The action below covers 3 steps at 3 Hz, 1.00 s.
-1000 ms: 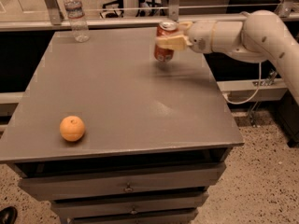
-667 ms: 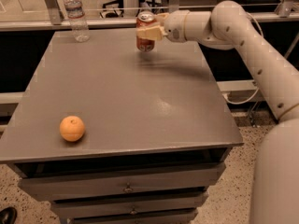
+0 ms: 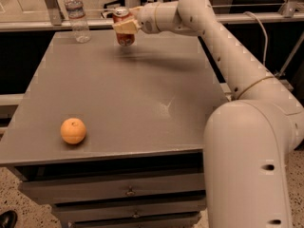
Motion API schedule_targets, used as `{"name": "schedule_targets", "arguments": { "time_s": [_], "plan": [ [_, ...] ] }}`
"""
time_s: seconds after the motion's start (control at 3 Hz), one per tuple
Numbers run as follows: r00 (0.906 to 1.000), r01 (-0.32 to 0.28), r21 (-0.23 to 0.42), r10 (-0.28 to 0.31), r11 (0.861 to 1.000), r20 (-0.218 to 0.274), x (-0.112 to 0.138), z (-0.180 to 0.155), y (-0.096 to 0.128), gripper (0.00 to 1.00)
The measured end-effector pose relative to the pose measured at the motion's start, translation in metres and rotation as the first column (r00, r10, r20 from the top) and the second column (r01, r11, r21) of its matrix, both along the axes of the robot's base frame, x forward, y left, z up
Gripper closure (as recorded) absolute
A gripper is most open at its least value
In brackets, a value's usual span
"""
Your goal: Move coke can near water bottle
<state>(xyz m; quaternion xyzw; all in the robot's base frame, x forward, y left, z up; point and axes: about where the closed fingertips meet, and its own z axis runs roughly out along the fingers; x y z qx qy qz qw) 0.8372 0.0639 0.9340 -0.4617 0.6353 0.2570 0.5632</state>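
Observation:
Next, my gripper reaches the spot for the coke can, now held upright above the table, and releases it on the grey table's far edge point(image 3: 99, 42), beside the water bottle.
The coke can point(image 3: 125, 37), red-orange with a silver top, is held upright a little above the far part of the grey table point(image 3: 118, 94). My gripper point(image 3: 125, 26) is shut on the coke can, its pale fingers wrapped around the can's upper half. The water bottle point(image 3: 77, 14), clear with a white cap, stands upright at the far left corner of the table, to the left of the can and apart from it.
A round orange fruit point(image 3: 73, 130) lies near the table's front left edge. My arm point(image 3: 223, 46) stretches over the table's right side. Drawers point(image 3: 128, 191) sit under the tabletop. A rail runs behind the table's far edge.
My gripper has carried the coke can leftward along the far part of the table, closer to the water bottle. The bottle and the orange have not moved.

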Motion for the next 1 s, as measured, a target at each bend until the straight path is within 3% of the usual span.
{"name": "schedule_targets", "arguments": {
  "time_s": [0.67, 1.0],
  "plan": [
    [0.9969, -0.077, 0.003, 0.077, 0.997, -0.016, 0.009, 0.001, 0.074, 1.0],
    [0.9931, -0.114, 0.008, 0.114, 0.993, -0.028, 0.008, -0.002, 0.099, 1.0]
  ]
}}
